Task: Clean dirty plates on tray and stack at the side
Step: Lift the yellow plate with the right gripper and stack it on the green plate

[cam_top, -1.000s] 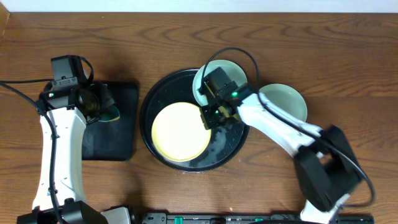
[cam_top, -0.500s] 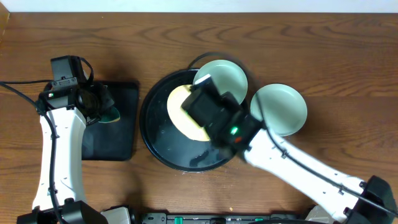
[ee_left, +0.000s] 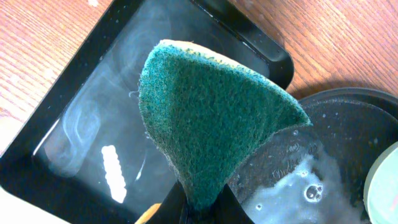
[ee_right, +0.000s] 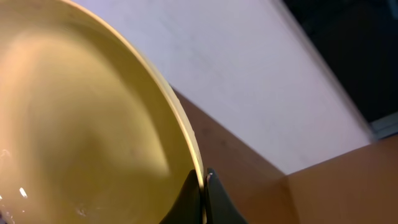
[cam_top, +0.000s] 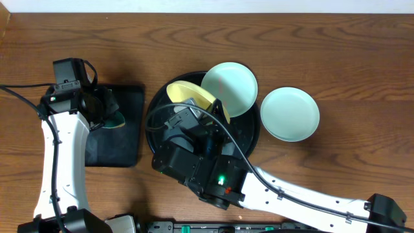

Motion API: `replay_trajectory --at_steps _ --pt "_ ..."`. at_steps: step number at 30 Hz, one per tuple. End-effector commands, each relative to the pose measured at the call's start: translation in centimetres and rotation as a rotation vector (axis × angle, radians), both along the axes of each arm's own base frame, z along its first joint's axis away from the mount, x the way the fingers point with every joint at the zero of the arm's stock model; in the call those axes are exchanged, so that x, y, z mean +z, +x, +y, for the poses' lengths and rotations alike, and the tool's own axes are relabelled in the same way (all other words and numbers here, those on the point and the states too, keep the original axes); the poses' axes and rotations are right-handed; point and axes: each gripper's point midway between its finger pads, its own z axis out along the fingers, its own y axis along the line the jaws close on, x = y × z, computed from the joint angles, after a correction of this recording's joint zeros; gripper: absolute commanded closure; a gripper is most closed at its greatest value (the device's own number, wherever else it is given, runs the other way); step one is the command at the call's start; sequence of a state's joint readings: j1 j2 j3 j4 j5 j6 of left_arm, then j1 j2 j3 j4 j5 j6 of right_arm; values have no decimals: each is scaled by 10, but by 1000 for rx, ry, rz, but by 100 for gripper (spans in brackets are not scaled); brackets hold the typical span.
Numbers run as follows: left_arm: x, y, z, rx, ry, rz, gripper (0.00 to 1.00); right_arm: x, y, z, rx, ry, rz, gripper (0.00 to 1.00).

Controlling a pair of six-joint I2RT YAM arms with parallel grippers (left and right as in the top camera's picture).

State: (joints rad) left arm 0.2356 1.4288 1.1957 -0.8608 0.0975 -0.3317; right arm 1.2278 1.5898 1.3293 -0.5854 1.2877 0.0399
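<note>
The pale yellow plate, now tilted over the black tray's back, will be released by my right gripper on top of the mint plate [cam_top: 290, 114] that is lying on the bare table.
The pale yellow plate [cam_top: 189, 95] is held tilted up on edge over the back of the round black tray [cam_top: 154, 133]. My right gripper [cam_top: 219, 109] is shut on its rim, and in the right wrist view the jaws [ee_right: 203, 186] pinch the yellow plate [ee_right: 81, 124]. One mint plate [cam_top: 230, 88] with faint reddish smears rests on the tray's back-right rim. The other mint plate [cam_top: 290, 114] lies on the table to the right. My left gripper [cam_top: 108, 114] is shut on a teal sponge [ee_left: 211, 118], held over the rectangular tray.
The rectangular black tray [cam_top: 126, 139] lies left of the round tray; it also shows in the left wrist view [ee_left: 93, 143]. Soapy water lies in the round tray [ee_left: 348, 143]. My raised right arm [cam_top: 213, 171] hides the round tray's front part.
My right gripper has lifted the yellow plate from flat in the round tray to tilted on edge at the tray's back. The right arm has risen toward the camera. The left arm has not moved.
</note>
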Motion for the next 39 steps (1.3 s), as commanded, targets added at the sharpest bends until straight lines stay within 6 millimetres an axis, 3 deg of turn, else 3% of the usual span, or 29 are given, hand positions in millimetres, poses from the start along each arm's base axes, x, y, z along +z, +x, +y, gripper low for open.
replay_trajectory --at_steps 1,6,10,17,21,26,33,39 --pt "3 0 4 -13 22 -4 93 32 -3 -16 -55 -9 -81 99" --pt "3 0 4 -13 22 -4 92 16 -1 -7 7 15 0 99" --pt "3 0 4 -13 22 -4 93 -16 3 -9 27 129 150 99" --pt "3 0 4 -13 22 -4 92 -79 12 -10 54 418 581 99" --pt "3 0 4 -13 22 -4 92 -78 19 -19 77 553 695 99" --pt "3 0 4 -13 22 -4 92 -59 30 -41 93 724 755 99" --pt "3 0 4 -13 22 -4 92 -25 60 -129 -36 985 703 99" --pt "3 0 4 -13 22 -5 92 -39 67 -227 -338 1078 648 99"
